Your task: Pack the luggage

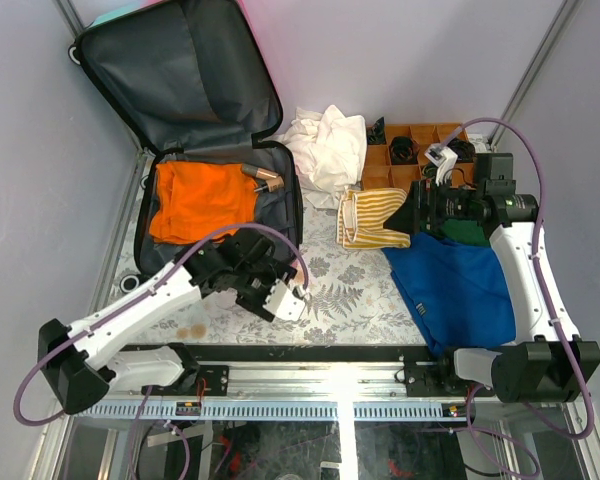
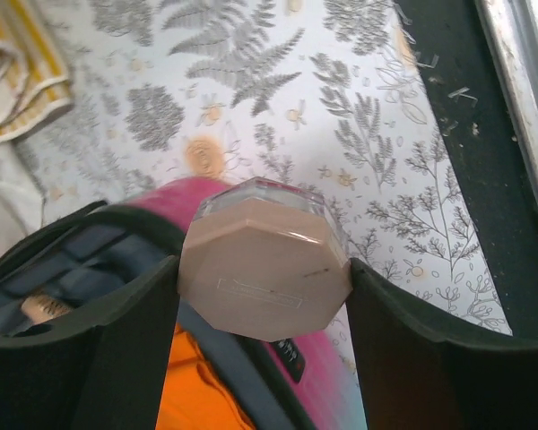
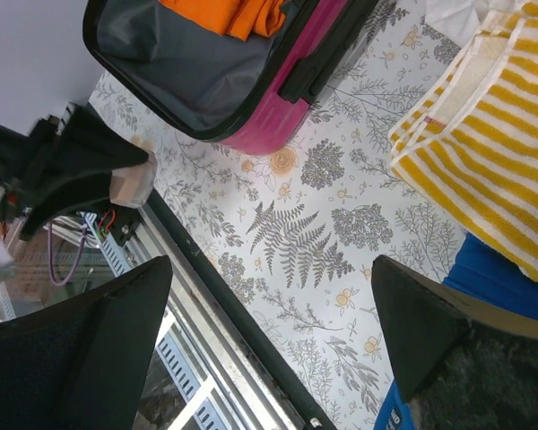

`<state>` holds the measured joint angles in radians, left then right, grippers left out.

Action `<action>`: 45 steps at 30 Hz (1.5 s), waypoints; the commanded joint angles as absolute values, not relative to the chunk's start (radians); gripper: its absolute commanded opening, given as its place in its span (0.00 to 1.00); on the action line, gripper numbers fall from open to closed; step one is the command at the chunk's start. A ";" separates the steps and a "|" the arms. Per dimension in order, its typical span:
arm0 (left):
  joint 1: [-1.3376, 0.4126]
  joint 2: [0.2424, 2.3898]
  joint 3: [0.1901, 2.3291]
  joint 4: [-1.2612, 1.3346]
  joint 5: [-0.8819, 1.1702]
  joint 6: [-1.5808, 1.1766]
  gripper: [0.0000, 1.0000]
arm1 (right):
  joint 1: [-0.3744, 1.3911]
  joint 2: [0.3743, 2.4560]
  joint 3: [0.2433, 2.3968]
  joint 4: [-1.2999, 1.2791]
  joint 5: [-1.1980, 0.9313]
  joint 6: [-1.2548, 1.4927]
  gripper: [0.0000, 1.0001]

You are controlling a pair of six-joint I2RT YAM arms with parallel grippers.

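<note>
The yellow-striped cloth's layered edge (image 1: 348,220) (image 3: 446,97) facing the luggage is the next place for my right gripper, which should move there and then close around the middle of that edge.
The luggage (image 1: 170,70) lies open at the back left, its lid leaning on the wall. An orange garment (image 1: 195,200) and a small copper bottle (image 1: 267,181) lie in its base. My left gripper (image 1: 252,290) hangs by the luggage's front right corner, shut on a beige octagonal box (image 2: 264,269). Both fingers press the box's sides above the pink shell (image 2: 175,193). That box is hidden in the top view. My right gripper (image 3: 278,331) stands wide open over the floral tablecloth with nothing between its fingers, next to a yellow-striped cloth (image 3: 484,152).
A white cloth (image 1: 325,140) lies behind the yellow-striped cloth (image 1: 370,215). A blue cloth (image 1: 460,285) and a green one (image 1: 470,232) lie under the right arm. An orange compartment tray (image 1: 420,140) stands at the back right. The black front rail (image 1: 310,355) borders the table.
</note>
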<state>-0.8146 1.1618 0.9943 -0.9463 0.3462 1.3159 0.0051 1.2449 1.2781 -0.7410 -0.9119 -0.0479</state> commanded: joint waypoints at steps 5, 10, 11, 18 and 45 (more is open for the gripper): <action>-0.561 1.253 1.240 -1.002 0.429 1.103 0.41 | 0.000 1.229 1.273 -0.703 -0.960 -0.031 0.99; -0.364 1.440 1.382 -0.954 0.431 1.063 0.41 | 0.000 1.242 1.286 -0.713 -0.942 -0.040 0.99; -0.335 1.480 1.412 -0.934 0.425 1.050 0.41 | 0.000 1.243 1.285 -0.714 -0.938 -0.042 0.99; -0.216 1.766 1.610 -0.746 0.346 0.873 0.41 | 0.000 1.250 1.269 -0.715 -0.910 -0.053 1.00; -0.164 2.014 1.812 -0.508 0.265 0.598 1.00 | 0.000 1.460 1.268 -0.688 -0.563 -0.128 0.90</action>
